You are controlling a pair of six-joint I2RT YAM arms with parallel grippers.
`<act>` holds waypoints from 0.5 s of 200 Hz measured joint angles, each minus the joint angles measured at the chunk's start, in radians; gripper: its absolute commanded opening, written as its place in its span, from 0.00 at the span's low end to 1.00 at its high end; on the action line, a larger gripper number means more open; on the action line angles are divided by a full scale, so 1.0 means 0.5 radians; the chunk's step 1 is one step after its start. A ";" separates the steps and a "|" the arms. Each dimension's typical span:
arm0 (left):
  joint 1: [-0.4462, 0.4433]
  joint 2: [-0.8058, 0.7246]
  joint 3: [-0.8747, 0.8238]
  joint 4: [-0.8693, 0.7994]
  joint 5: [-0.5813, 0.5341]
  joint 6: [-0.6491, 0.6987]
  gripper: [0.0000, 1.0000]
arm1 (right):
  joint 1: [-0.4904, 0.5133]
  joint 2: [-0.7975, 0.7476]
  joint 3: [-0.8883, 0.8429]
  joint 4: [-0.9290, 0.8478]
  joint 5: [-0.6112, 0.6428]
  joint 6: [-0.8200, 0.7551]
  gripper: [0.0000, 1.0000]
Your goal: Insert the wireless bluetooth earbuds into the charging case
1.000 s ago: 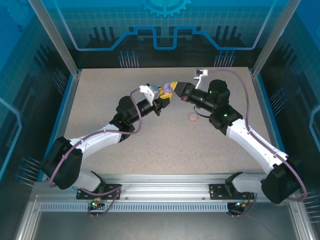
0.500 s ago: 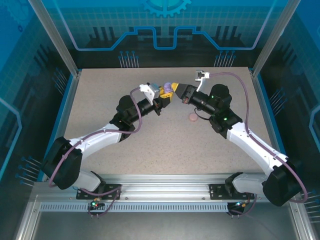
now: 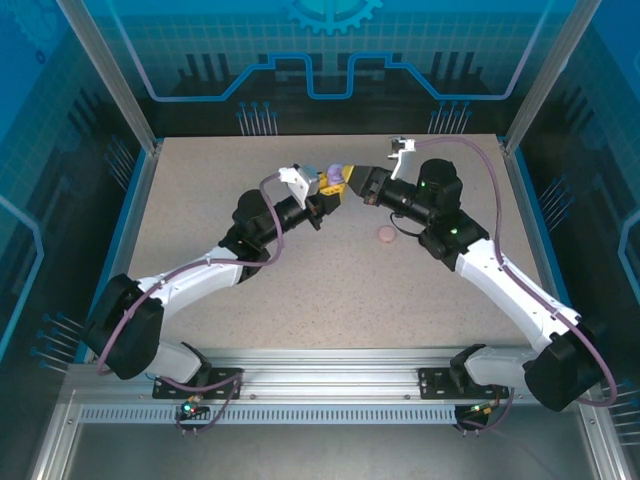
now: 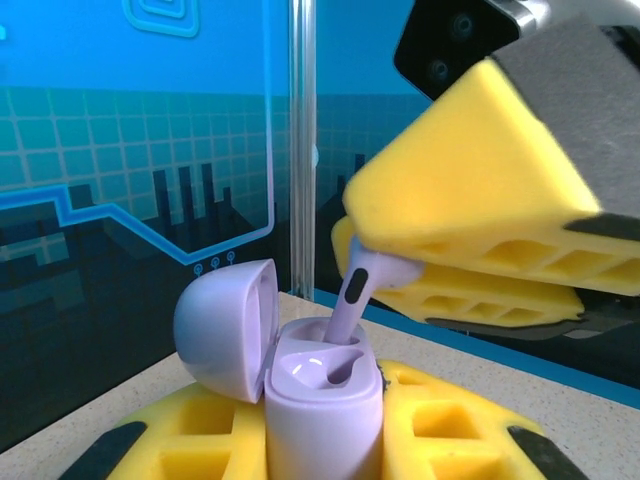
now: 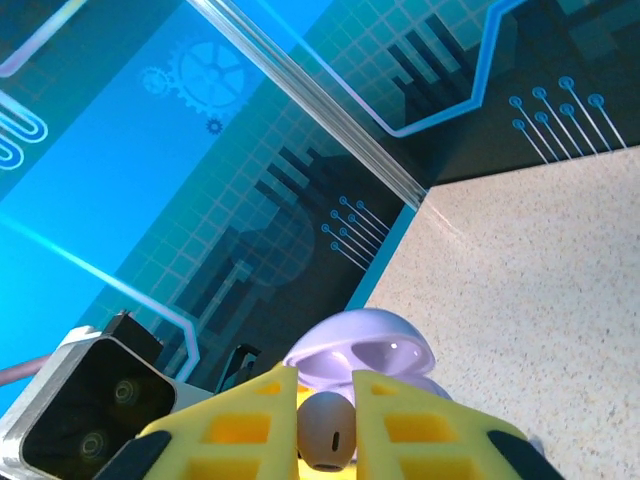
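Observation:
My right gripper has the lilac earbud, its stem tip now inside the case's far slot. It will let go of it on the bare middle of the speckled table (image 3: 342, 273), nearer my base than the pink object.
My left gripper (image 4: 322, 445) is shut on the lilac charging case (image 4: 322, 400), holding it upright above the table with its lid (image 4: 225, 325) swung open to the left. My right gripper (image 5: 325, 428) is holding a lilac earbud (image 5: 325, 432). From the left wrist, the earbud (image 4: 350, 300) is between the right gripper's yellow fingers (image 4: 470, 190). Its stem tip is inside the far slot of the case, and the near slot is bare. From above, both grippers meet at the case (image 3: 335, 173) near the table's far middle.
A small round pink object (image 3: 386, 235) lies on the speckled table (image 3: 300, 290) just under the right arm's forearm. Blue walls and metal posts (image 3: 130, 90) surround the table on three sides.
My right gripper has held its place and kept hold of the earbud. The left arm has held still with the case.

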 measured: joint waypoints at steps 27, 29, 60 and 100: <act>0.019 -0.033 0.000 0.002 -0.041 0.000 0.00 | 0.002 0.011 0.021 -0.114 0.008 -0.018 0.21; 0.021 -0.036 0.000 0.002 -0.043 0.000 0.00 | 0.002 0.014 0.024 -0.126 0.008 -0.019 0.21; 0.027 -0.057 0.006 0.018 -0.051 0.000 0.00 | 0.002 0.063 0.054 -0.216 0.052 -0.024 0.17; 0.026 -0.066 0.006 0.020 -0.052 0.000 0.00 | 0.002 0.137 0.114 -0.262 0.068 -0.029 0.06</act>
